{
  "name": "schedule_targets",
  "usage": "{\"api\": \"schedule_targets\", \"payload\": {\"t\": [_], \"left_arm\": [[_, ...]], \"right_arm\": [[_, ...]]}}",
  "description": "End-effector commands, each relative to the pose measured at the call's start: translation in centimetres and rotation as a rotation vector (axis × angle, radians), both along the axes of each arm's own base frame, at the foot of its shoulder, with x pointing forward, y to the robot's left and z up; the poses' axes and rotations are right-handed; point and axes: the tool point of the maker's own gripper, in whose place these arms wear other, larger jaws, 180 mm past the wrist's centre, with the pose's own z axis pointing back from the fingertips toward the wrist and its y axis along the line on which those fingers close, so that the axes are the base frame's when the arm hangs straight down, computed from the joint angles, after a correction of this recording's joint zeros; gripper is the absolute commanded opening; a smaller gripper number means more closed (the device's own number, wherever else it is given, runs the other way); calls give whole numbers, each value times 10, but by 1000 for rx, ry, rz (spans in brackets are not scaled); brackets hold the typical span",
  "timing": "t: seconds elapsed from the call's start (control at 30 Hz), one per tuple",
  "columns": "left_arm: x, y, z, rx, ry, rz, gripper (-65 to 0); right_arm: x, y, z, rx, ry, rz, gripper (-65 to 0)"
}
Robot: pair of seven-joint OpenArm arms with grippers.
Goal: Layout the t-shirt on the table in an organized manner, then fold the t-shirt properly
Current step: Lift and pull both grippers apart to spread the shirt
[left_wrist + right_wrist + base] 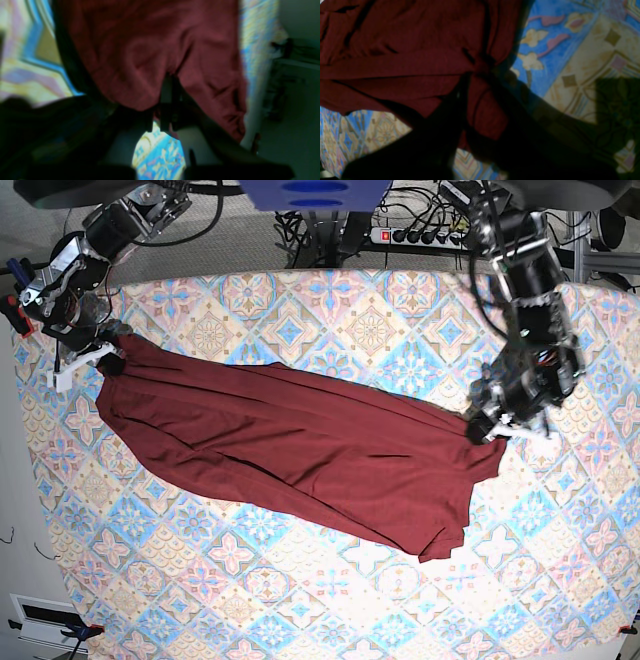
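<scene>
Next, my left gripper should pull the t-shirt's bunched edge away from my right gripper and back toward my base, and only then let go of it over the patterned table (543, 363).
The dark maroon t-shirt (300, 440) is stretched in a slanted band across the patterned table (300, 600), creased and with a loose flap at its lower right. My left gripper (478, 428) is at the cloth's right end, shut on a bunched edge; the left wrist view shows the t-shirt (162, 45) hanging from the left gripper (167, 82). My right gripper (110, 363) is at the far left corner of the cloth. In the right wrist view the right gripper (470, 77) pinches a fold of the t-shirt (407, 50) just above the table (570, 50).
A power strip with cables (420, 232) lies behind the table's back edge. The table's left edge runs close to my right gripper. A white vent-like box (40, 616) sits on the floor at the lower left.
</scene>
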Motion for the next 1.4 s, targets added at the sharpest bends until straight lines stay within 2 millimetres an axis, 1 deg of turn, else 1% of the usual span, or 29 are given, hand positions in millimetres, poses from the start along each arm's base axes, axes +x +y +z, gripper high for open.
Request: {"api": "schedule_targets", "payload": {"t": [0.0, 0.07, 0.1, 0.17, 0.27, 0.33, 0.37, 0.47, 0.6, 0.73, 0.77, 0.9, 1.0, 1.23, 1.27, 1.3, 1.33, 1.37], "left_arm": [[7, 13, 21, 38, -62, 3, -650], [0, 20, 27, 77, -73, -6, -650], [-4, 24, 29, 96, -75, -11, -650], [-13, 30, 29, 125, -67, -19, -650], [-29, 41, 30, 161, -52, -33, -650], [-38, 46, 29, 156, -41, -35, -650], [-43, 49, 28, 155, -32, -36, -650], [-56, 59, 25, 159, -7, -39, -650], [-79, 71, 15, 179, 48, -38, -650], [-107, 97, 10, 196, 94, 31, -650], [-111, 100, 12, 200, 100, 31, -650], [-127, 99, 23, 245, 100, 2, -650], [-130, 101, 24, 253, 101, 8, -650], [-131, 100, 23, 250, 105, 6, -650], [-131, 100, 23, 250, 103, 6, -650], [-131, 100, 23, 250, 103, 6, -650], [-130, 100, 24, 250, 103, 7, -643], [-130, 100, 24, 251, 101, 9, -622]], "right_arm": [[-12, 5, -8, 7, 72, 28, -650], [-12, 7, -7, 21, 60, 30, -650], [-16, 8, -9, 24, 68, 31, -650], [-24, 7, -13, 22, 87, 31, -650], [-47, 8, -23, 22, 140, 33, -650], [-54, 11, -25, 12, 158, 59, -650], [-54, 13, -23, -3, 160, 81, -650], [-49, 14, -9, -70, 136, 132, -650], [-65, 8, 3, -144, 146, 158, -650], [-77, 5, 7, -180, 163, 172, -650], [-79, 5, 7, -184, 166, 173, -650], [-80, 4, 7, -185, 169, 173, -650], [-80, 4, 7, -185, 169, 173, -650], [-80, 4, 7, -185, 169, 173, -648], [-80, 4, 7, -185, 169, 173, -639], [-80, 4, 7, -185, 169, 173, -613], [-80, 4, 7, -185, 169, 172, -577], [-81, 4, 7, -186, 171, 172, -540]]}}
